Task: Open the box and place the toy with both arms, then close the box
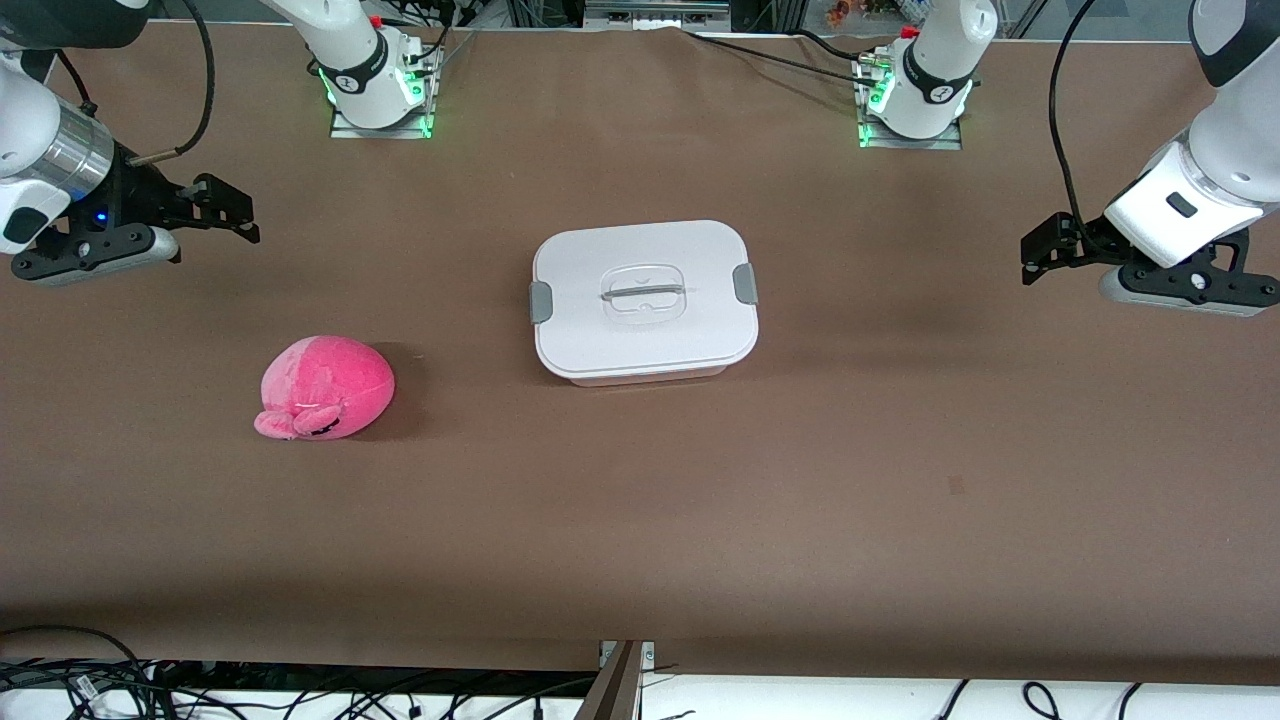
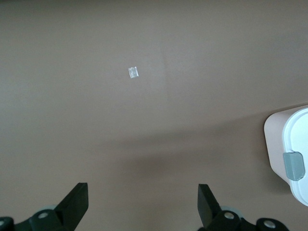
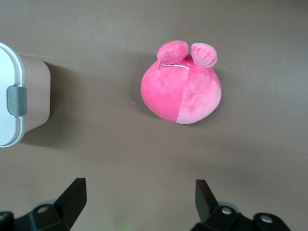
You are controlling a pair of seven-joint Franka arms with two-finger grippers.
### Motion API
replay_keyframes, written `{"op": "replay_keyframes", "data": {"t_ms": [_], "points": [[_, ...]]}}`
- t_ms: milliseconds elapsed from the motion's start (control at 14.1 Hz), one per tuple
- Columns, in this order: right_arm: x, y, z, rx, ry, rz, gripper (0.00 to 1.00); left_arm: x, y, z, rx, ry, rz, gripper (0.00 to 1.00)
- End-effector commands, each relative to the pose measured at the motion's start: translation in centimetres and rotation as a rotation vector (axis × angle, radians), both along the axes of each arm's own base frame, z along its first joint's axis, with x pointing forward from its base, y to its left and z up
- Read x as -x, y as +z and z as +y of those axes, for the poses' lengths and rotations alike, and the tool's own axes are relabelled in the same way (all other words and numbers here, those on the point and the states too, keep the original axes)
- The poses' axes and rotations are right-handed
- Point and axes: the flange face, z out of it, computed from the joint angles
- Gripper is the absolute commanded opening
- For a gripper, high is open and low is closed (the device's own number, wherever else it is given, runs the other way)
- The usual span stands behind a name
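Observation:
I should next move my right gripper to the pink plush toy and close it on the top of its body (image 1: 300,384) (image 3: 184,90), just behind its two ears.
The box (image 1: 645,300) stands mid-table with its flat white lid on, a grey clip (image 1: 744,284) at each end and a recessed handle (image 1: 645,293) in the middle. The pink plush toy (image 1: 325,388) lies on the table toward the right arm's end, a little nearer to the front camera than the box. My right gripper (image 1: 228,210) hovers open and empty over the table at the right arm's end; its wrist view shows the toy (image 3: 183,91) and one end of the box (image 3: 19,101). My left gripper (image 1: 1035,258) hovers open and empty at the left arm's end, with a box corner (image 2: 291,149) in its wrist view.
The brown table (image 1: 800,450) carries only the box and the toy. A small pale scrap (image 2: 133,72) lies on it under the left gripper. The two arm bases (image 1: 375,85) (image 1: 915,95) stand along the edge farthest from the front camera. Cables (image 1: 300,700) hang along the nearest edge.

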Motion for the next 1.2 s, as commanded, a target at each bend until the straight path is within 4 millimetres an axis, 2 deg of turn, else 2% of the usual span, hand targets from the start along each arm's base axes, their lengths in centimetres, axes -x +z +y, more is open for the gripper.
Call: {"op": "replay_keyframes", "data": {"t_ms": [0,849,1132], "points": [[-0.3,0.4,-0.3,0.011,0.014,0.006,1.00,-0.2,0.6,-0.2,0.005,-0.004,0.005,1.00],[-0.4,0.3,-0.4,0.019,0.015,0.002,1.00,0.0,0.4,-0.3,0.006,-0.009,0.030,1.00],[-0.6,0.0,-0.4,0.019,0.019,0.005,1.00,1.1,-0.9,-2.6,0.123,-0.024,0.151,1.00]]}}
